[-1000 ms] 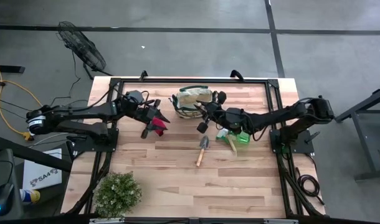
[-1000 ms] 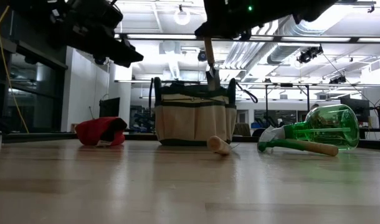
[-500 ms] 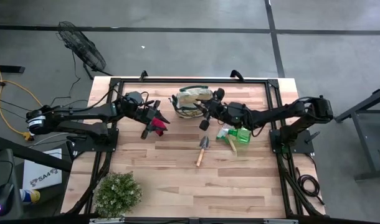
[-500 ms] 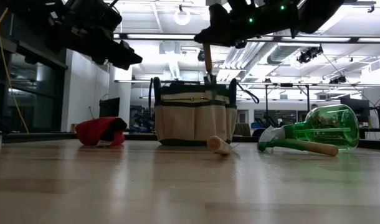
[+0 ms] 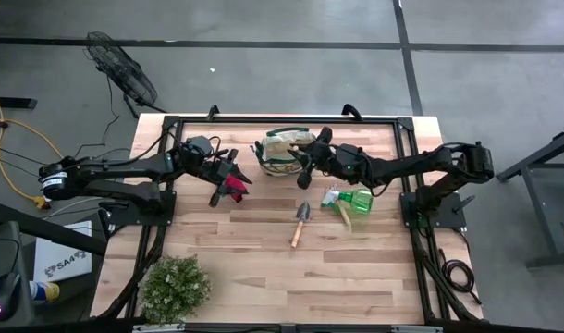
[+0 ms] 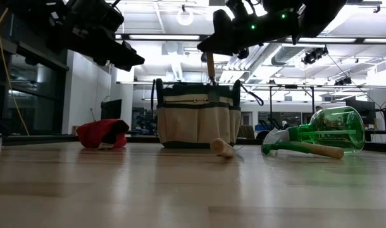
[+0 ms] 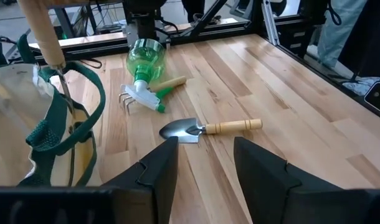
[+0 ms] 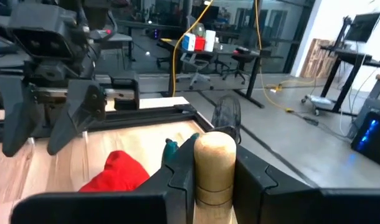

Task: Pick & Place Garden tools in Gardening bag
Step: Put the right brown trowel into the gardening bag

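Note:
I need to let go of the wooden-handled trowel with my right gripper in the outer pocket on the near side of the beige gardening bag (image 5: 298, 160), just outside the bag's green rim.
The beige gardening bag (image 5: 284, 153) with green trim stands at the table's far middle, also in the low view (image 6: 198, 119). My right gripper (image 5: 310, 155) is above it, shut on a wooden-handled trowel (image 6: 210, 64) whose metal end goes down into the outer pocket on the bag's near side. My left gripper (image 5: 232, 174) is open and empty, above the red cloth lying on the table. A second trowel (image 5: 300, 223), the wire rake (image 7: 140, 98) and the green sprayer (image 5: 353, 201) lie on the table right of the bag. My right gripper pinches the trowel's wooden handle near its free end (image 8: 213, 163) between its two fingers. The fingers lie across the handle. The trowel hangs upright below them, its shaft (image 7: 66, 93) reaching down into the bag's near outer pocket.
A bushy green plant (image 5: 175, 288) stands at the near left corner. A black frame (image 5: 263, 120) runs along the table's far and side edges. Bare wood lies across the near half of the table (image 5: 337, 277).
My right gripper has gone toward the far edge, over the bag, and down. The trowel has stayed upright, and its metal blade, earlier above the rim, has sunk into the bag's near outer pocket.

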Robot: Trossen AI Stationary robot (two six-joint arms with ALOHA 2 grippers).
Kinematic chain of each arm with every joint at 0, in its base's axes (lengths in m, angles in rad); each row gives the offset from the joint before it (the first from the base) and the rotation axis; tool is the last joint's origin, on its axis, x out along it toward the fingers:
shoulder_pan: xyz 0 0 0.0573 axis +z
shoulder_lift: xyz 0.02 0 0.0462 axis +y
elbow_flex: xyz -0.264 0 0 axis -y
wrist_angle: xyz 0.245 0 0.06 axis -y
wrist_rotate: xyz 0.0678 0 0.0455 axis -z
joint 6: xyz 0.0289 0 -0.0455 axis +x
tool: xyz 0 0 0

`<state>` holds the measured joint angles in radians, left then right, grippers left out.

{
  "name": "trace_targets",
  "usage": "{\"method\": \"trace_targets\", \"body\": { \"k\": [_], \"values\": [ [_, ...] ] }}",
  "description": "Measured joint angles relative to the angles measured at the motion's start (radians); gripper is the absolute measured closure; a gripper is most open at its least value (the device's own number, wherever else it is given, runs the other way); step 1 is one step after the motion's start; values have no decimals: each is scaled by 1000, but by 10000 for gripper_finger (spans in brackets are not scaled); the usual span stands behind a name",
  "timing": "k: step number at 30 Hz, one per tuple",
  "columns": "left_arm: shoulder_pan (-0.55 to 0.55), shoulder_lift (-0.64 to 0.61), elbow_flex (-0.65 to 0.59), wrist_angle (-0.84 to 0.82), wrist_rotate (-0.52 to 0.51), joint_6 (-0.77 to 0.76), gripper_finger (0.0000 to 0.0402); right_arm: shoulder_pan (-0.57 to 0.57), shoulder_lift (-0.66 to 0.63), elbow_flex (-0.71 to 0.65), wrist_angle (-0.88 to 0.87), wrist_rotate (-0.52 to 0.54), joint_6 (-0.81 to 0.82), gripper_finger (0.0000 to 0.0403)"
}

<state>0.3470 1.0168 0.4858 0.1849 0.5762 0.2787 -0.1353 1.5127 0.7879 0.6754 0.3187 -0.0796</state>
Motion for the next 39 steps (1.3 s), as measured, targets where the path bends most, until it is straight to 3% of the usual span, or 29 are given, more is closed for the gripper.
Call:
{"method": "trace_targets", "body": {
  "k": [25,31,39],
  "values": [
    [0,0,1,0,-2,-8,249,-66,1,0,-68,-38,68,341],
    [0,0,1,1,-3,-8,249,-75,42,2,-47,-125,59,343],
    [0,1,2,0,-2,-8,249,-77,133,2,14,-104,51,339]
  ]
}}
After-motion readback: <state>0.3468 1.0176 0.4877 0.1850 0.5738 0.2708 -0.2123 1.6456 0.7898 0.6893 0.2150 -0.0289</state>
